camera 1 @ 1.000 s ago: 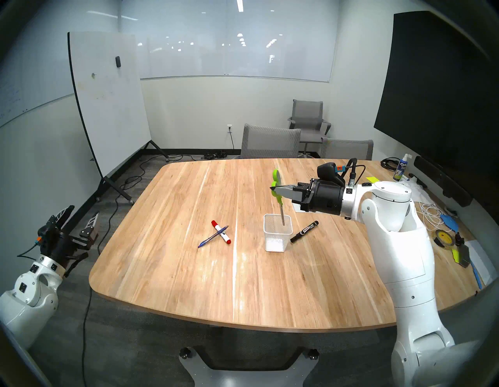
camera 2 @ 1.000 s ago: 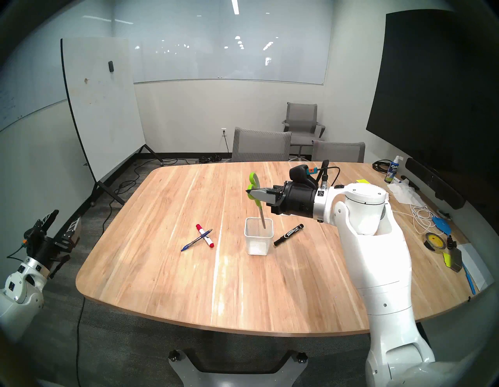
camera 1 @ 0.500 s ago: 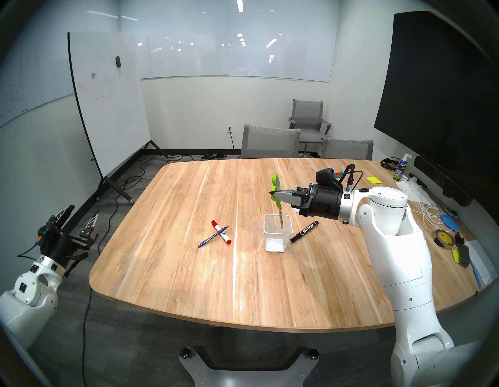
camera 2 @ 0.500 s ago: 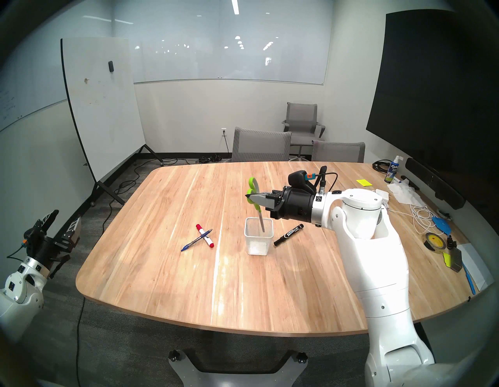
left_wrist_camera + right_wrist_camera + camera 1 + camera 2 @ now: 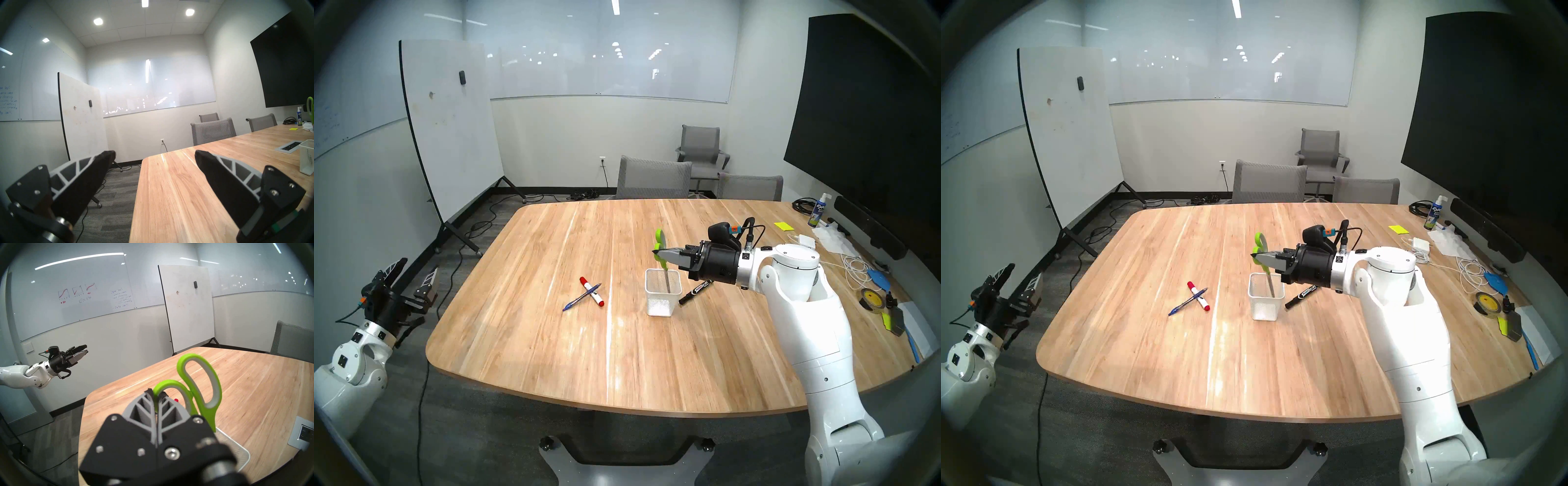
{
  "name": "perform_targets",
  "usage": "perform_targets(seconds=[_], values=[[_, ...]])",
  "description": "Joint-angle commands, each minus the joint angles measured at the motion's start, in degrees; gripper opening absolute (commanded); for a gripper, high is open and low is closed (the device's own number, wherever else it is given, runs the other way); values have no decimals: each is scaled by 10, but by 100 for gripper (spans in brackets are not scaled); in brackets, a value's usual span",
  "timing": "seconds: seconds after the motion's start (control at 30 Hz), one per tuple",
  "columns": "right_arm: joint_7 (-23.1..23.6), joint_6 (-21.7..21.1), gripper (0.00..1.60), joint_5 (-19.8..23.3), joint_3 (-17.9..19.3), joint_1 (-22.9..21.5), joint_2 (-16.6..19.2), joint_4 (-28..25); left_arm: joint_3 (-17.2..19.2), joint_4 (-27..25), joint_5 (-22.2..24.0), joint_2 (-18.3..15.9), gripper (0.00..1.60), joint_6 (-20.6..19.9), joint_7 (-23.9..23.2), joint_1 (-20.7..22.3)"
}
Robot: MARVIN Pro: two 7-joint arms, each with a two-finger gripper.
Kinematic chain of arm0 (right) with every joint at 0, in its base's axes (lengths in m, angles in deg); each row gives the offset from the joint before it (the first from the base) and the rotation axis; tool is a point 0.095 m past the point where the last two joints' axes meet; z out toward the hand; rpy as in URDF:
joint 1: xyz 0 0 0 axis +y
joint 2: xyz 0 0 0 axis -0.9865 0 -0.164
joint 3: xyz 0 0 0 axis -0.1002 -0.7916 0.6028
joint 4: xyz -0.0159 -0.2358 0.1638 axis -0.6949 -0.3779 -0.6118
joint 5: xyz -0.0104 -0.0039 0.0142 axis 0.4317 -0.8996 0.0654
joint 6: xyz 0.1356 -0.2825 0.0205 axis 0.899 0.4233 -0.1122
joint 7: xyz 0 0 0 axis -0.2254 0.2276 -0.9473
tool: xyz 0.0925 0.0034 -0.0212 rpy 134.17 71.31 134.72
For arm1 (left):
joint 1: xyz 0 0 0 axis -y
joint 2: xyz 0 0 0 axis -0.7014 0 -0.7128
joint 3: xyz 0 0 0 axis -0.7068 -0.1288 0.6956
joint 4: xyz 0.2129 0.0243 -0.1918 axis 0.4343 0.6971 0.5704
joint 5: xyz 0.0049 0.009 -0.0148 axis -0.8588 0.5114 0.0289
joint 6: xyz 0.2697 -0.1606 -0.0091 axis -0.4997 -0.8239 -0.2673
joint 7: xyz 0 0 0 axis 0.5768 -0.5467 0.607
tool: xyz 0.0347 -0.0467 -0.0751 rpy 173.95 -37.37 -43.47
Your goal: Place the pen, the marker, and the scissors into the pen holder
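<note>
The robot's right gripper will release the scissors inside the white mesh pen holder (image 5: 665, 304), with the scissors' handles leaning toward the blue pen.
My right gripper (image 5: 657, 252) is shut on the lime-green handle of the scissors (image 5: 660, 237), which hang blades down. The silver blades reach into the white mesh pen holder (image 5: 663, 298) at mid-table. The right wrist view shows the fingers clamped on the smaller handle loop of the scissors (image 5: 200, 383), with the holder's rim (image 5: 237, 445) below. The blue pen (image 5: 582, 297) lies crossed over the white marker with red ends (image 5: 592, 292), left of the holder. The black marker (image 5: 696, 291) lies right of the holder, partly under my wrist. My left gripper (image 5: 415, 276) is open and empty, off the table's left side.
Clutter lies along the table's right edge: a tape roll (image 5: 872, 298), white cables (image 5: 857, 268), a charger (image 5: 806, 240), a spray bottle (image 5: 818, 210) and a yellow note (image 5: 783, 226). A flush outlet plate (image 5: 288, 147) is set in the table. Grey chairs (image 5: 653, 178) stand at the far edge.
My right gripper has moved down with the scissors, so the blades sit deeper in the pen holder. The wrist now covers the black marker's far end. The left arm has not moved.
</note>
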Motion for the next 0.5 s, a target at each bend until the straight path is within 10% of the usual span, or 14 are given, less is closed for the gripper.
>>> perform_targets(seconds=[0.0,0.47], values=[[-3,14,0,-3,-6,-2,-8,1,9,-3,1,0,160,1,0,-1],[-1,39,0,-7,-20,8,-8,26,9,-3,1,1,160,1,0,-1]])
